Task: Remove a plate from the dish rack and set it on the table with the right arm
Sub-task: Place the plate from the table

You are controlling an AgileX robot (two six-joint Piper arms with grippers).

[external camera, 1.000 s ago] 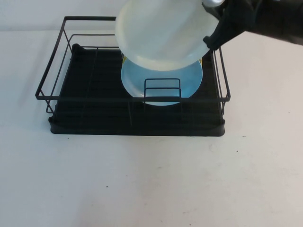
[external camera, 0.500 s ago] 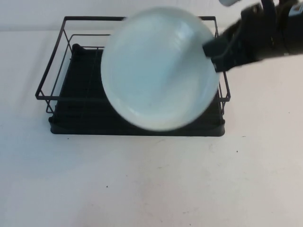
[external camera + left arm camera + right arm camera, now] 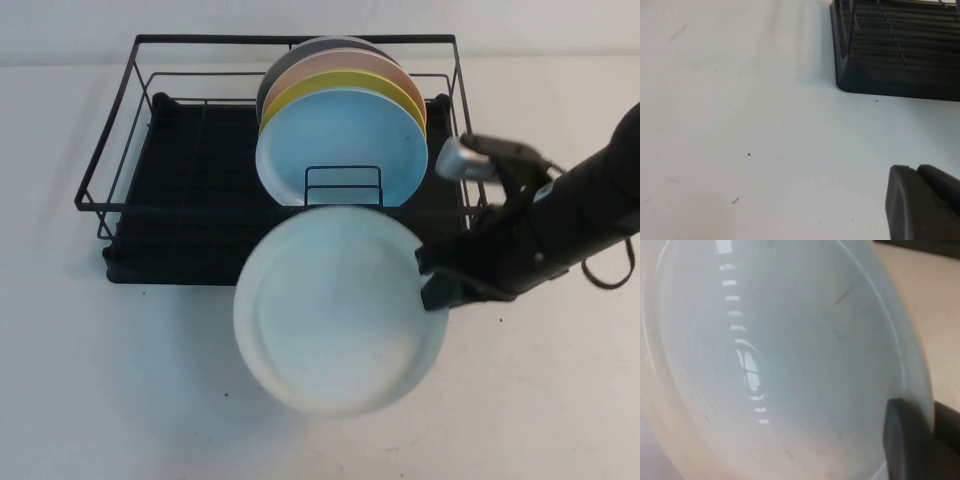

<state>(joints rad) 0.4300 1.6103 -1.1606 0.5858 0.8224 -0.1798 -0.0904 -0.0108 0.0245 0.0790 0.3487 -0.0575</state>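
I will use my right gripper to set the white plate, now hanging over the table, down on the table [image 3: 346,363], in front of the black dish rack.
The round white plate [image 3: 338,310] hangs in front of the black dish rack [image 3: 190,210], over the white table [image 3: 120,390], tilted with its face up. My right gripper [image 3: 432,276] is shut on its right rim; the black right arm [image 3: 560,230] reaches in from the right. In the right wrist view the plate [image 3: 790,355] fills the picture, with a black finger [image 3: 907,440] over its rim. My left gripper [image 3: 922,200] is shut and empty, well above the table and away from the rack [image 3: 880,65]; it does not show in the high view.
Several plates stand upright in the rack: sky-blue [image 3: 345,145] in front, then yellow-green [image 3: 345,85], pink and a dark one behind. The rack's left half holds nothing. Bare table lies in front of and left of the rack.
The right arm has carried the white plate from above the rack forward and down to the table side in front of it. The plates left in the rack now show.
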